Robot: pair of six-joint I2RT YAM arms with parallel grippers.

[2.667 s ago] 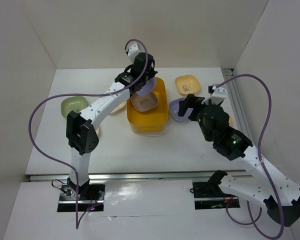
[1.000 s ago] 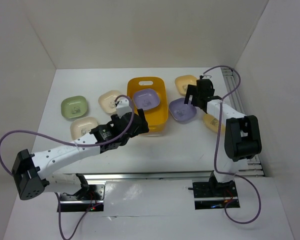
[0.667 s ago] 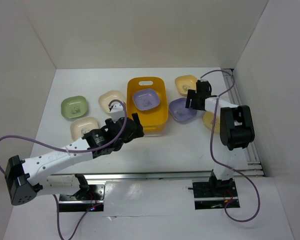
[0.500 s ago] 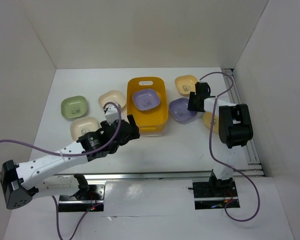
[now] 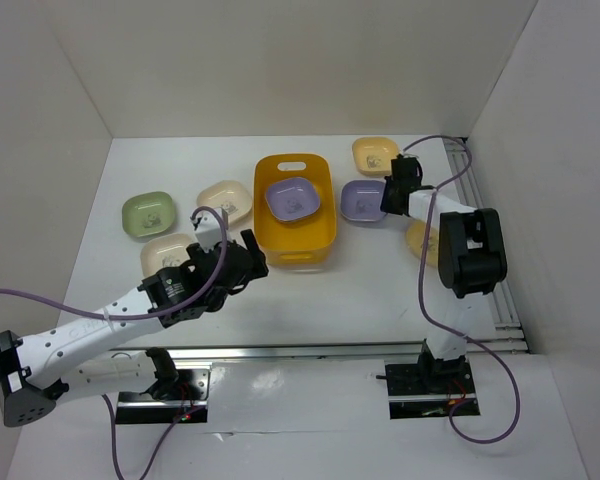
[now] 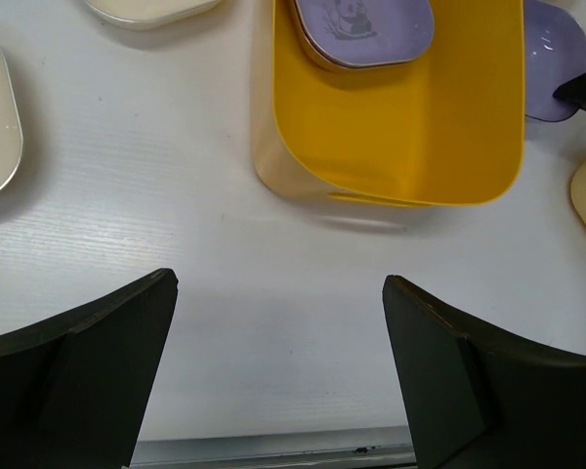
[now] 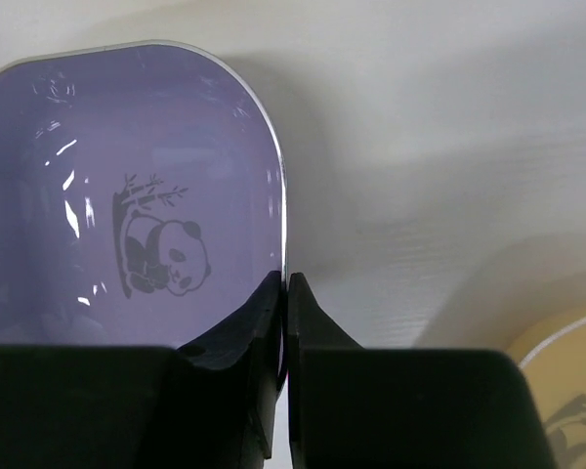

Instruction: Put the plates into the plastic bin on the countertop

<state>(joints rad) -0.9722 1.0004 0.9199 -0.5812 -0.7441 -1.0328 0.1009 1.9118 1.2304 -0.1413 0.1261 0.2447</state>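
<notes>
The brownish plate is beside the pale green plate. My left gripper should go there next and close on the brownish plate's edge (image 5: 191, 249) (image 6: 18, 160) that faces the bin.
The orange-yellow plastic bin (image 5: 298, 235) stands mid-countertop with one lilac plate (image 5: 293, 197) inside it. A second lilac plate (image 5: 360, 201) lies just right of the bin. My right gripper (image 5: 388, 199) is shut on its right rim, and the wrist view shows both jaws pinching the edge of this panda plate (image 7: 146, 234). My left gripper (image 5: 246, 256) hangs open in front of the bin's near left corner, with nothing between its fingers (image 6: 88, 362). Four more plates rest on the countertop: yellow-orange (image 5: 376, 154), cream (image 5: 227, 200), pale green (image 5: 147, 214) and brownish (image 5: 166, 254).
Another pale yellow plate (image 5: 418, 243) lies partly under my right arm, near the metal rail at the right wall (image 5: 485, 250). White walls close in the countertop (image 5: 340, 300) on three sides. The left wrist view shows the bin (image 6: 400, 147) just ahead.
My right gripper has shut on the lilac plate's rim, and the plate has shifted toward the back. My left arm has drawn back from the bin toward the near left.
</notes>
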